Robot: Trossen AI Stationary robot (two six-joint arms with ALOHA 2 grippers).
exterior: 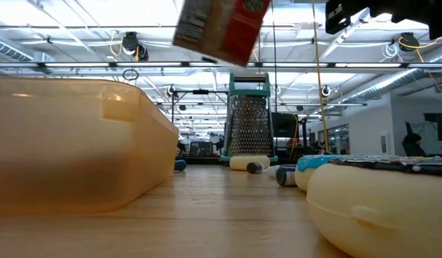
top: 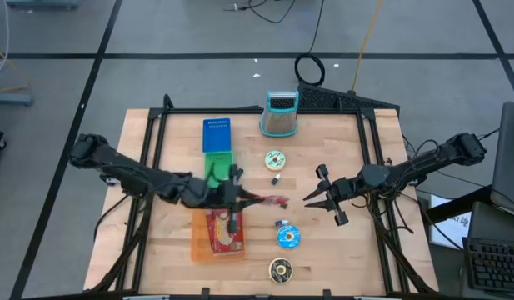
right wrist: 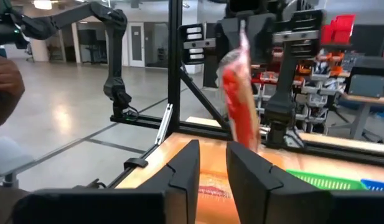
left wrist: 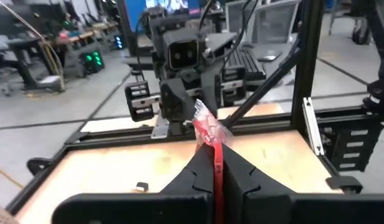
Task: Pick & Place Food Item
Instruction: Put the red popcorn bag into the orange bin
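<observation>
I need to use my left gripper to release the red and white food packet so that it rests on top of the red packet in the orange tub (top: 225, 229).
A red and white food packet (top: 271, 201) hangs above the middle of the table, with my left gripper (top: 238, 197) shut on it. In the left wrist view it shows edge-on (left wrist: 207, 127) past my left gripper (left wrist: 215, 171). The low view shows it high above the board (exterior: 221, 29). My right gripper (top: 309, 199) faces it from the table's right and stands open. The packet (right wrist: 240, 106) stands just beyond my right gripper (right wrist: 211, 162) in the right wrist view, and I cannot tell whether it brushes a fingertip. My left gripper pinches the packet's left end (left wrist: 215, 163) between its two fingers. The fingers come in about level from the table's left and lie along the packet. The packet stands on edge, sticks out past the fingertips toward my right gripper, and is lifted clear of the table.
An orange tub (top: 200, 242) with a red packet in it (top: 226, 232) sits at the near left, under my left arm. A green piece (top: 217, 167), a blue piece (top: 215, 135) and a grater (top: 279, 114) stand farther back. Toy donuts (top: 275, 158) (top: 288, 237) (top: 280, 268) lie mid-table.
</observation>
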